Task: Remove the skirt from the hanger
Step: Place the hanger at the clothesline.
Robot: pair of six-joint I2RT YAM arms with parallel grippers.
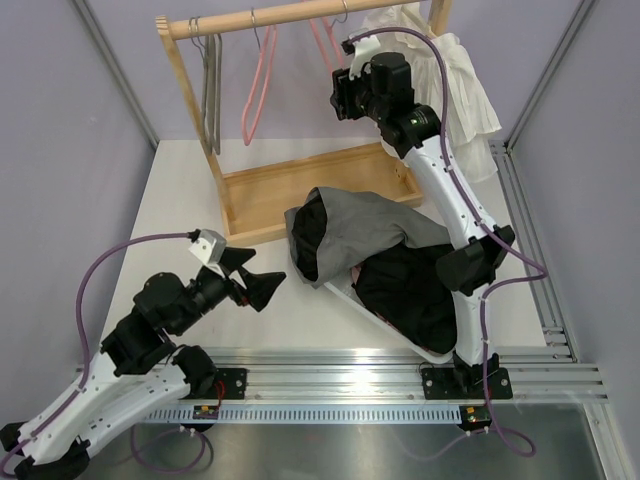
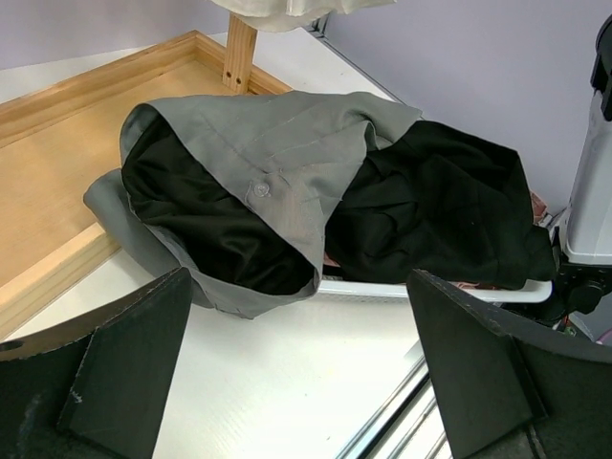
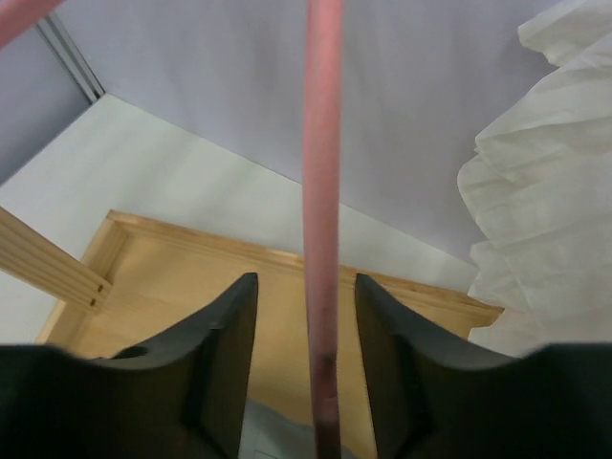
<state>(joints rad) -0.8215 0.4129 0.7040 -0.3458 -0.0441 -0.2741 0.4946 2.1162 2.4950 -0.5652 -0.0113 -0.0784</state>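
Observation:
The grey skirt's edge [image 1: 327, 250] [image 2: 285, 224] beside its small button, where the black lining opens near the white tray, will be gripped by my left gripper.
The grey skirt [image 1: 370, 225] with black lining lies crumpled on the table, off any hanger, draped partly over the rack's base and a white tray; it also shows in the left wrist view [image 2: 287, 143]. A pink hanger [image 1: 326, 42] hangs bare on the wooden rail. My right gripper [image 1: 340, 95] is raised at that hanger; in the right wrist view its jaws [image 3: 306, 287] stand open on either side of the pink hanger's bar [image 3: 322, 172], with gaps on both sides. My left gripper [image 1: 262, 283] is open and empty, well above the table, just left of the skirt [image 2: 298, 316].
The wooden rack [image 1: 300, 185] has a raised base frame and a top rail. A grey hanger [image 1: 212, 90] and a second pink hanger [image 1: 258, 90] hang on it, a white garment [image 1: 455, 80] at its right end. Black clothing [image 1: 410, 290] fills the white tray [image 2: 430, 290].

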